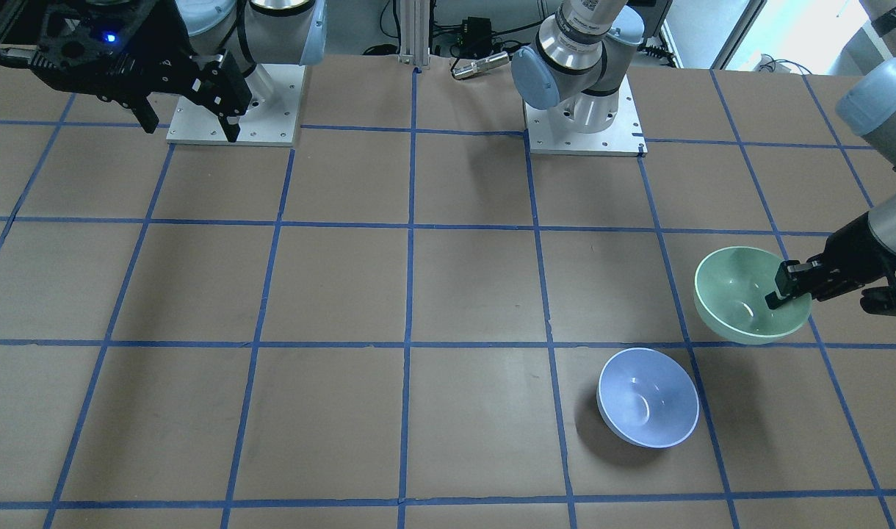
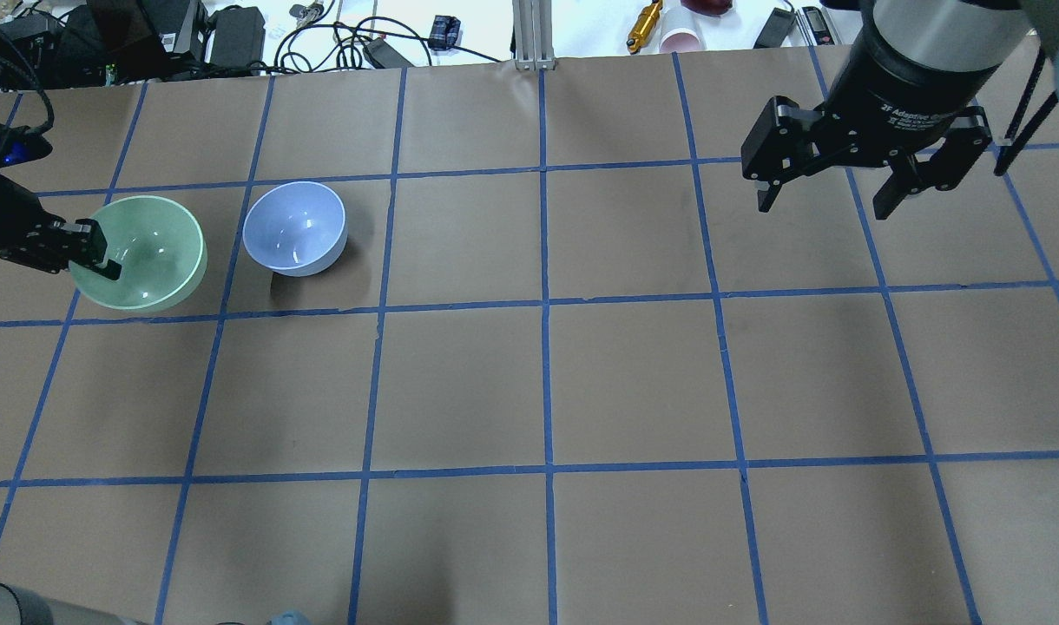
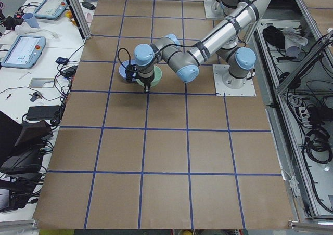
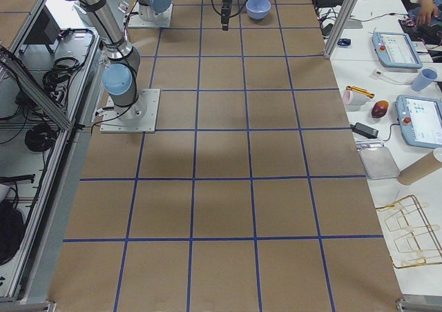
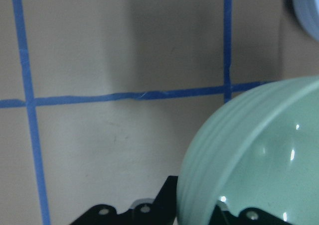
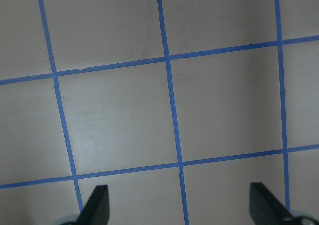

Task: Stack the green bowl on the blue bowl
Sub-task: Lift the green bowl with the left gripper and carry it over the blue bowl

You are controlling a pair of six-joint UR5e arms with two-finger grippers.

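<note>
The green bowl, now tilted beside the blue bowl, will be let go by my left gripper inside the open hollow of the blue bowl [image 1: 649, 397], nested within that bowl's rim.
The green bowl [image 1: 745, 294] is a glossy mint-green bowl, tilted and held by its rim. My left gripper [image 1: 792, 285] is shut on that rim, one finger inside the bowl and one outside; it shows the same way in the overhead view [image 2: 91, 253], on the green bowl [image 2: 152, 252]. In the left wrist view the green bowl [image 5: 259, 160] fills the lower right. The blue bowl [image 1: 648, 397] stands upright on the table beside it, apart from it, also in the overhead view [image 2: 295, 227]. My right gripper [image 2: 833, 187] is open and empty, high over the far side of the table.
Brown table paper with a blue tape grid [image 2: 545, 304]. The arm base plates [image 1: 584, 128] stand at the robot's edge. Cables, chargers and a cup [image 2: 681, 39] lie beyond the table's far edge. The right wrist view shows only bare grid under the open fingers [image 6: 97, 205].
</note>
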